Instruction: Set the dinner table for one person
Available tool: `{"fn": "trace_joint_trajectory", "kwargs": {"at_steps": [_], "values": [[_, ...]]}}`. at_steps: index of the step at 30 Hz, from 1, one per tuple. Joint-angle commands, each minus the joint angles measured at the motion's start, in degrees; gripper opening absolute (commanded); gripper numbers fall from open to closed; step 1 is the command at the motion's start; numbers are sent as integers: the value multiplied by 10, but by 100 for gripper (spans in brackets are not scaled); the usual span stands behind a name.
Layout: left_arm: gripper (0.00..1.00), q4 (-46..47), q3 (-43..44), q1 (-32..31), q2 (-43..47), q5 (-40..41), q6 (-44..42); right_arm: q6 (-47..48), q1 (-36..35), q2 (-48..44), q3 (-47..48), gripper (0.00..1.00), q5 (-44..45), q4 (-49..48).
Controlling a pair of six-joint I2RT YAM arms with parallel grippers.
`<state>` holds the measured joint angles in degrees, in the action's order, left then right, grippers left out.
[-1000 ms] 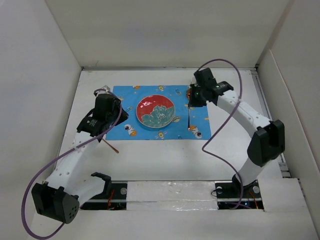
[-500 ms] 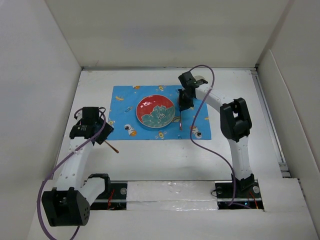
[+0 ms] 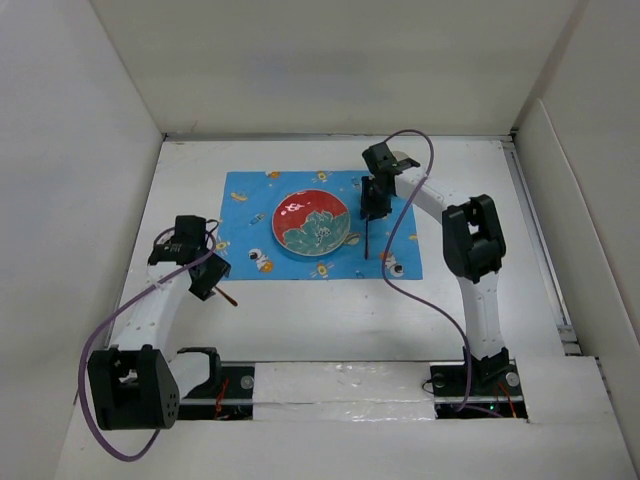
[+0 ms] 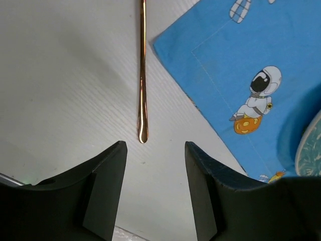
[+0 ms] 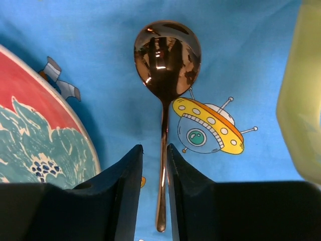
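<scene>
I should next move my left gripper to the thin copper utensil's handle (image 3: pixel 215 287) (image 4: pixel 143 40), next to the blue placemat's corner, and close it there.
On the white dinner table (image 3: pixel 330 320) lies a blue placemat (image 3: pixel 240 190) with a red and teal plate (image 3: pixel 312 224) in its middle. A copper spoon (image 5: pixel 167 60) lies on the mat to the right of the plate. Its handle (image 3: pixel 367 240) runs between the fingers of my right gripper (image 5: pixel 154 146) (image 3: pixel 372 205). Those jaws stand narrowly apart, and the left finger is clear of the handle. My left gripper (image 4: pixel 154 145) (image 3: pixel 205 280) is open and empty over the bare table. A thin copper utensil (image 4: pixel 142 75) (image 3: pixel 225 295) lies just ahead of it, left of the mat.
A pale yellow-green cup (image 5: pixel 303 90) stands close to the right of the spoon's bowl. White upright panels (image 3: pixel 80 200) wall the table on the left, back and right. The right arm's purple cable (image 3: pixel 400 270) loops over the mat's right end.
My left gripper opened wide and drew back off the mat to the near left. My right gripper swung left beside the plate, and its jaws parted around the spoon's handle.
</scene>
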<state>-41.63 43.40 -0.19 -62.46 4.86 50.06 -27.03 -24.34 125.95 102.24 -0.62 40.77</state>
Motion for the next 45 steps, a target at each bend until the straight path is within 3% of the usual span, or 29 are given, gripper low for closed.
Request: {"fn": "trace_joint_trajectory", "kwargs": {"at_steps": [1, 5, 9, 17, 28, 45], "values": [[48, -11, -10, 16, -6, 24, 23, 0, -2, -10, 2, 34, -13, -18], [49, 14, -29, 78, -23, -4, 0, 0, -10, -51, 6, 42, -22, -16], [49, 30, -19, 86, -56, 10, 7, 0, -36, -113, 19, 54, -48, -14], [47, 68, 7, 86, -141, 55, 31, -2, -84, -255, -70, 52, -60, -63], [40, 83, 37, 86, -190, 101, 45, 0, -109, -331, -207, 50, -63, -89], [37, 114, 33, 86, -267, 103, 26, -17, -178, -348, -189, 49, -86, -102]]}}
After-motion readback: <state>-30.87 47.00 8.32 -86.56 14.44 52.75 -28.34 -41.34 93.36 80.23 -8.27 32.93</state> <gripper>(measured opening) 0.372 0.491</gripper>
